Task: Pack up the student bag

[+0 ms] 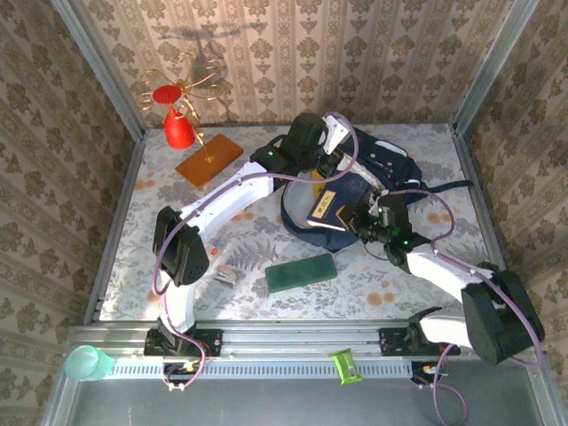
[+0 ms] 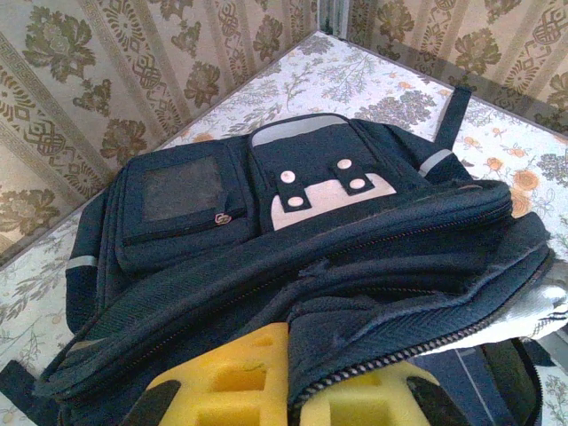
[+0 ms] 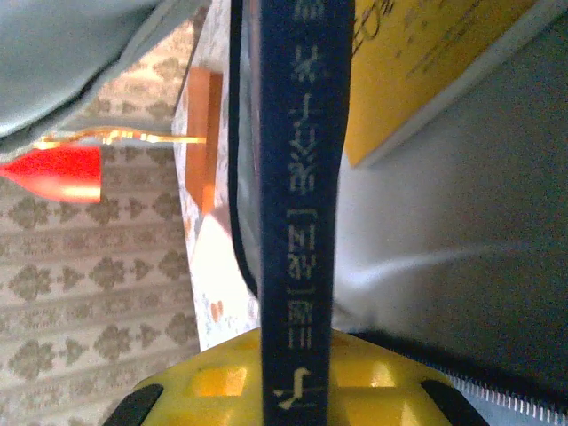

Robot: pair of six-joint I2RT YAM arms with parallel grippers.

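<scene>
My right gripper needs to release the thin navy booklet inside the student bag (image 1: 351, 181), against the yellow cover.
The student bag (image 1: 397, 169), a large dark navy backpack with a white patch, lies at the back right of the table. In the left wrist view its front pockets (image 2: 186, 200) face me. My left gripper (image 2: 297, 383) is shut on the zippered edge of the bag's opening (image 2: 399, 342) and holds it up; from above this gripper (image 1: 330, 174) is over the bag's far side. My right gripper (image 3: 297, 395) is shut on a thin navy booklet (image 3: 302, 177) with pale lettering on its spine. It holds the booklet edge-on at the bag's mouth (image 1: 353, 217), beside the grey lining (image 3: 461, 266).
A green flat case (image 1: 302, 273) lies in front of the bag, with a small packet (image 1: 224, 276) to its left. An orange board (image 1: 209, 160) with a red and gold ornament (image 1: 180, 131) stands at the back left. A yellow cover (image 3: 426, 62) shows by the booklet.
</scene>
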